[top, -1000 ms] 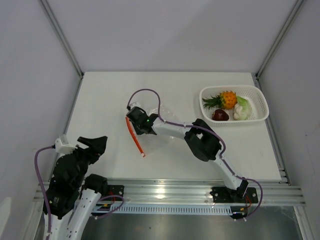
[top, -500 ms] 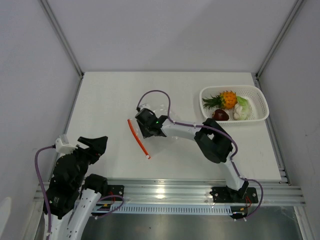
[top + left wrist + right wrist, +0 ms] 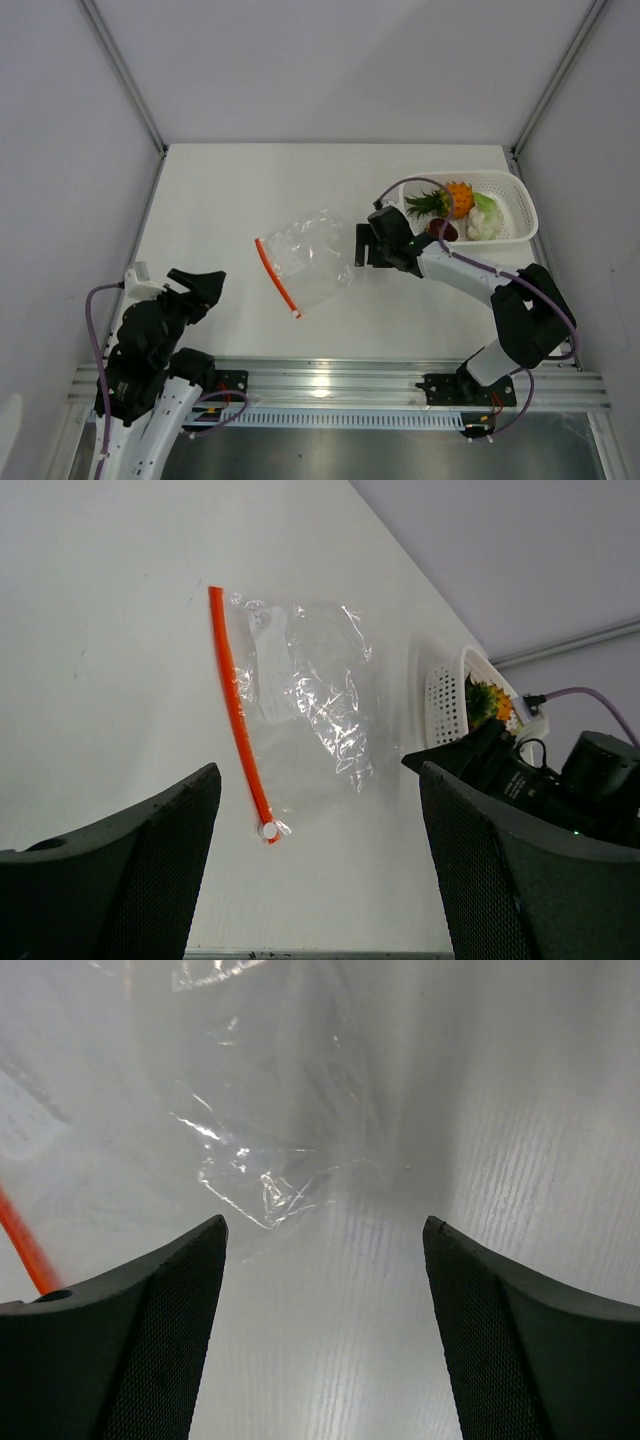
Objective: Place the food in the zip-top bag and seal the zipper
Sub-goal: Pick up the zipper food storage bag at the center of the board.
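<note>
The robot's left gripper should next move to the middle of the red-orange zipper [image 3: 274,274] [image 3: 235,707] on the clear zip-top bag and close there.
The clear zip-top bag [image 3: 312,258] lies flat and empty on the white table, its red-orange zipper [image 3: 277,277] along the left edge. My right gripper [image 3: 361,245] stands open just off the bag's right edge, holding nothing. In the right wrist view the bag's crinkled corner [image 3: 262,1192] lies ahead of the open gripper [image 3: 325,1235], and a bit of the zipper [image 3: 20,1235] shows at the left. The food sits in the basket: pineapple [image 3: 452,198], dark red fruit [image 3: 442,231], white-green vegetable [image 3: 484,216]. My left gripper [image 3: 203,286] is open at the near left, facing the bag [image 3: 310,695] and zipper [image 3: 238,715].
The white perforated basket [image 3: 523,209] stands at the back right, also seen as the basket [image 3: 443,692] in the left wrist view. The right arm [image 3: 470,275] stretches in front of the basket. Grey walls enclose the table on three sides.
My right gripper opened, let go of the bag and drew back to the right. The bag shifted right and now lies free. The left arm barely moved.
</note>
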